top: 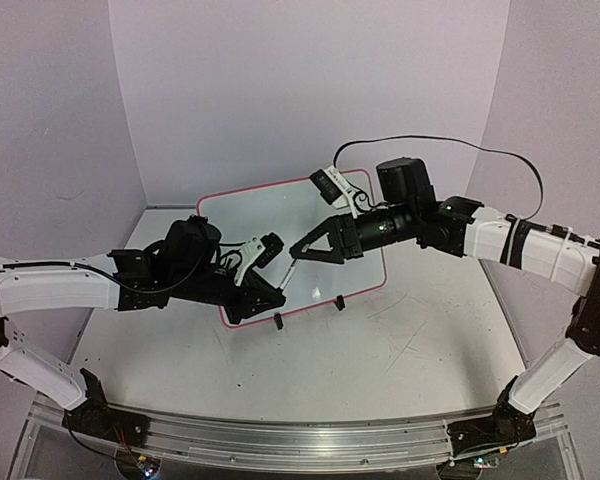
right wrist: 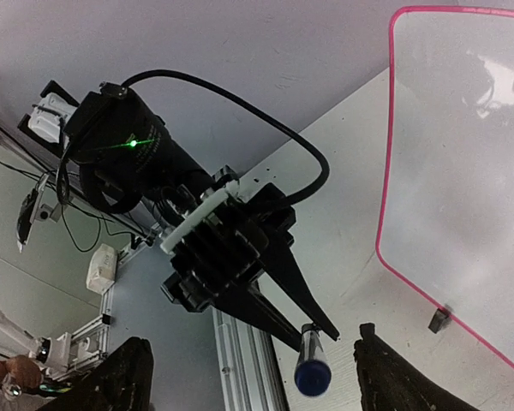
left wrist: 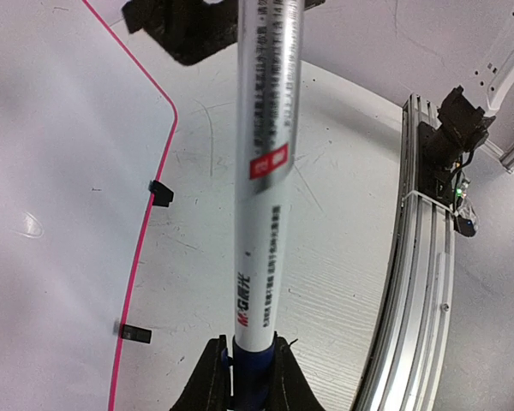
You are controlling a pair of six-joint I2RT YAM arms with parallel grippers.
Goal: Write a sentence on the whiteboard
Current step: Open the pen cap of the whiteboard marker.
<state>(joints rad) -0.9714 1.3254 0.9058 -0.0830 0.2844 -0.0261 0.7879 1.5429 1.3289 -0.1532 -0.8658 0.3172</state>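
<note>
My left gripper is going to release the marker's blue cap on the bare table (top: 165,331) beside the whiteboard's nearest corner.
The whiteboard (top: 280,215) stands mid-table, glossy white with a pink rim and black clip feet (top: 278,322). It also shows in the left wrist view (left wrist: 60,171) and the right wrist view (right wrist: 463,154). No blue sentence shows on it. My left gripper (top: 276,292) is shut on a white marker (top: 289,272) with a blue band at the jaws (left wrist: 253,368). It holds the marker over the board's near edge. The marker's far blue end (right wrist: 313,370) points at my right gripper (top: 298,252). That gripper is open, its fingers (right wrist: 394,377) on either side of that end without touching it.
An aluminium rail (top: 300,445) runs along the table's near edge, also seen in the left wrist view (left wrist: 420,282). A black cable (top: 500,155) loops behind the right arm. Grey walls enclose the back and both sides. Scratched white table (top: 420,350) lies right of the board.
</note>
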